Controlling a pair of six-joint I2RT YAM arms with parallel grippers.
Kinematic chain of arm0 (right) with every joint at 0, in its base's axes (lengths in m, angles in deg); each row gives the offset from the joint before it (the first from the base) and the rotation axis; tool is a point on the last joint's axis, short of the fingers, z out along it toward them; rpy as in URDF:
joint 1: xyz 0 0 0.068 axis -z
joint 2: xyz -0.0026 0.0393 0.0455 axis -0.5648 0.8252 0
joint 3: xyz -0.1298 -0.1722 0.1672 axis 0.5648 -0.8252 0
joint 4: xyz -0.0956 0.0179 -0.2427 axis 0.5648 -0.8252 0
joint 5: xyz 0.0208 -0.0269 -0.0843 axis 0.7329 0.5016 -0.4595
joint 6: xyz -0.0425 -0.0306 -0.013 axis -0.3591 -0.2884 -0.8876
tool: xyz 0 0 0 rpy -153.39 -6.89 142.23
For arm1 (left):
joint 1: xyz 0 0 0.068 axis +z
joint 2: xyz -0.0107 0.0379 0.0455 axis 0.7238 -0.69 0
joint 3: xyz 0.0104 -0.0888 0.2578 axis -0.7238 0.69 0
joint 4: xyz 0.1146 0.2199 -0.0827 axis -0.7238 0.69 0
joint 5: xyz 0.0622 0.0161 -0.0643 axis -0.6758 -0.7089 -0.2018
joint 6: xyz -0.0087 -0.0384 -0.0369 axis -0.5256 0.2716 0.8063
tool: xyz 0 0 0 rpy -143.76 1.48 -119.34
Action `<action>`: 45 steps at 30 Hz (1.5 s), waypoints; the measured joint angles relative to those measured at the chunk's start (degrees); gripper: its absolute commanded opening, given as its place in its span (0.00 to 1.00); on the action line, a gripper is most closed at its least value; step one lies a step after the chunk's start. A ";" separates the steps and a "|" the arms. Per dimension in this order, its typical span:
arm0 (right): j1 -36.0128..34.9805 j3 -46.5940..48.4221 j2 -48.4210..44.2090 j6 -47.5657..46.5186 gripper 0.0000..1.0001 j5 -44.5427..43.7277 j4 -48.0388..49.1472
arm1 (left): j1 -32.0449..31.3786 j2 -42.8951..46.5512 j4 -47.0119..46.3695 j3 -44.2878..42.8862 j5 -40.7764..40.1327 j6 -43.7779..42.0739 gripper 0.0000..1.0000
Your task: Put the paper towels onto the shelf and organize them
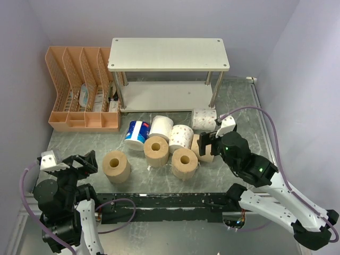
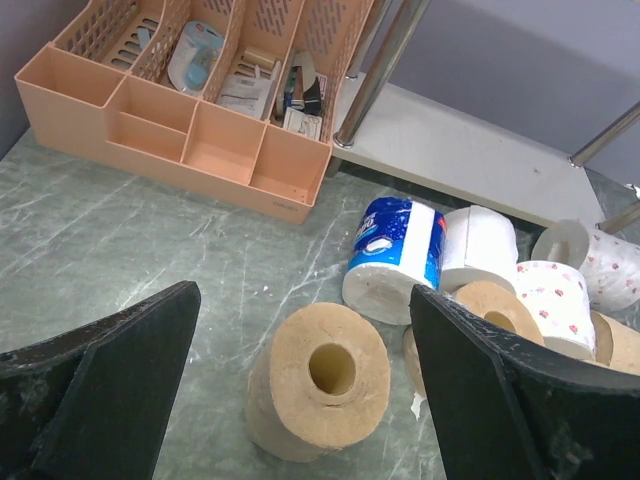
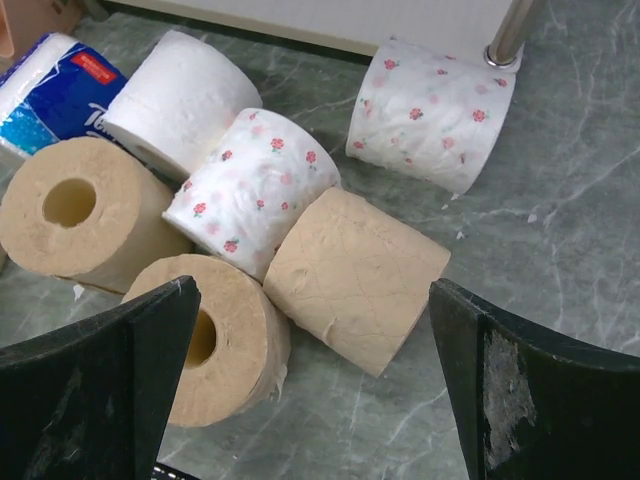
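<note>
The tan roll stands beside the blue-and-white roll, and I need to close my right gripper on the near side of the tan roll (image 1: 154,153) (image 3: 72,239), one finger inside its hole.
The paper towels lie in a cluster on the table in front of the shelf (image 1: 169,53), whose two boards hold nothing. A blue-and-white roll (image 1: 136,134), a plain white roll (image 1: 161,127) and two flowered white rolls (image 1: 180,138) (image 1: 204,119) lie at the back. Three tan rolls (image 1: 116,166) (image 1: 156,151) (image 1: 184,163) stand in front. My right gripper (image 3: 312,290) is open, hovering over a fourth tan roll (image 3: 355,275) that lies on its side. My left gripper (image 2: 303,300) is open, above and short of the leftmost tan roll (image 2: 320,380).
An orange slotted organizer (image 1: 79,90) with small items stands left of the shelf. The silver shelf leg (image 3: 508,35) touches the far flowered roll (image 3: 430,110). Walls close in the table at the back and both sides. A black rail (image 1: 170,201) runs along the near edge.
</note>
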 measured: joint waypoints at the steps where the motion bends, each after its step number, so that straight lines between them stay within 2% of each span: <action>1: -0.04 0.00 -0.02 -0.02 1.00 0.09 0.00 | 0.00 0.00 0.02 0.00 0.09 0.00 0.98; 7: -0.31 -0.87 -6.38 -0.59 1.00 0.85 0.07 | 0.00 0.00 0.02 0.00 0.35 0.00 0.98; 10: -0.31 -0.94 -12.02 -0.46 1.00 -0.26 0.28 | 0.00 0.00 0.02 0.00 0.52 0.00 0.98; 13: -0.31 -0.68 -13.70 0.68 1.00 -2.86 -0.07 | 0.00 0.00 0.04 -0.04 0.52 0.00 0.98; 17: -0.33 3.54 -8.37 3.58 1.00 -5.97 -3.13 | 0.00 0.00 0.07 -0.20 0.50 0.00 0.98; 20: -0.35 13.29 0.52 9.49 1.00 -5.81 -7.23 | 0.00 0.00 0.09 -0.24 0.50 0.00 0.98; 22: -0.35 20.70 5.75 10.01 1.00 -0.81 -7.82 | 0.00 0.00 0.11 -0.26 0.50 0.00 0.98; 24: -0.37 24.28 8.66 8.46 1.00 6.12 -5.14 | -0.02 0.00 0.17 -0.42 0.48 0.00 0.98; 29: -0.39 19.61 11.52 5.01 1.00 17.18 1.14 | -0.11 0.00 0.50 -0.96 0.26 0.00 0.98; 33: -0.66 17.16 19.50 3.26 0.83 24.30 4.52 | -0.26 0.00 0.55 -1.18 -0.66 0.04 0.98; 36: -5.18 17.94 26.58 1.27 0.84 24.70 5.88 | -0.39 0.00 0.55 -1.29 -3.21 0.37 0.98; 39: -18.14 18.25 31.71 -3.13 0.85 17.38 7.82 | -0.50 -1.66 1.86 -4.70 -5.51 -0.09 0.98; 42: -27.17 21.07 36.61 -7.54 0.85 12.22 7.78 | -0.52 -9.79 3.61 -15.85 -8.13 -4.33 0.98; 45: -29.86 24.00 41.70 -11.37 0.85 8.17 7.93 | -0.68 -22.43 4.09 -28.87 -13.03 -10.88 0.98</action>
